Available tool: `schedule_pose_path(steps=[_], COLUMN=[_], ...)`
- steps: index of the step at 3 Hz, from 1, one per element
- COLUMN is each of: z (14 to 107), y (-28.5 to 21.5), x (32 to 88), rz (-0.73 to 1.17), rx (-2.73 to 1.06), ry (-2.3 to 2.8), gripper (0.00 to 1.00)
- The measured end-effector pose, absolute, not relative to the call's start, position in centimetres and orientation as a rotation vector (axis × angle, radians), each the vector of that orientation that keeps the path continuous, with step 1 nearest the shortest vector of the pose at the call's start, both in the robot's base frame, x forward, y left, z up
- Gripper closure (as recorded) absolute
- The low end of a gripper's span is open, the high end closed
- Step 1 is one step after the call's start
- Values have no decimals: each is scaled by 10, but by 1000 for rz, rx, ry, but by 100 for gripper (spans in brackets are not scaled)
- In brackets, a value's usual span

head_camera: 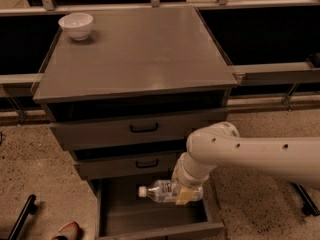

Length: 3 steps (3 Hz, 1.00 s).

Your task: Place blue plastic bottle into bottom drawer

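Next, my gripper releases the plastic bottle on the bottom drawer's inside (139, 203), in the spot that is below the lower black handle.
The plastic bottle (162, 191) is clear with a white cap pointing left. It lies level, held over the open bottom drawer (150, 219), the lowest drawer of the grey cabinet. My gripper (187, 194) is shut on the bottle's right end, its yellowish fingers wrapped round it. The white arm reaches in from the right and hides the drawer's right rear part.
A white bowl (76, 25) stands at the back left of the cabinet top (135, 54). Two upper drawers with black handles (144, 129) sit above the open one. A black bar (20, 216) and a red-edged object (65, 230) lie on the floor at the left.
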State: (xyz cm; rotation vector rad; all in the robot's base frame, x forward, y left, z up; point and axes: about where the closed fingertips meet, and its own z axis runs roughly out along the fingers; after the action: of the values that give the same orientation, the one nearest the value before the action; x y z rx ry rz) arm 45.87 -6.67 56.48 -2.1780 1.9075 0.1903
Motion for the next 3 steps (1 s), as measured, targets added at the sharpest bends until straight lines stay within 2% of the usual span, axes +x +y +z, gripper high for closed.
schedule_pose_path(steps=[1,3], z=[483,459], y=[-80,-72], x=[449,457], rz=[188,192], rx=[-2159,-2116], ry=[1923,1867], gripper=[100,100])
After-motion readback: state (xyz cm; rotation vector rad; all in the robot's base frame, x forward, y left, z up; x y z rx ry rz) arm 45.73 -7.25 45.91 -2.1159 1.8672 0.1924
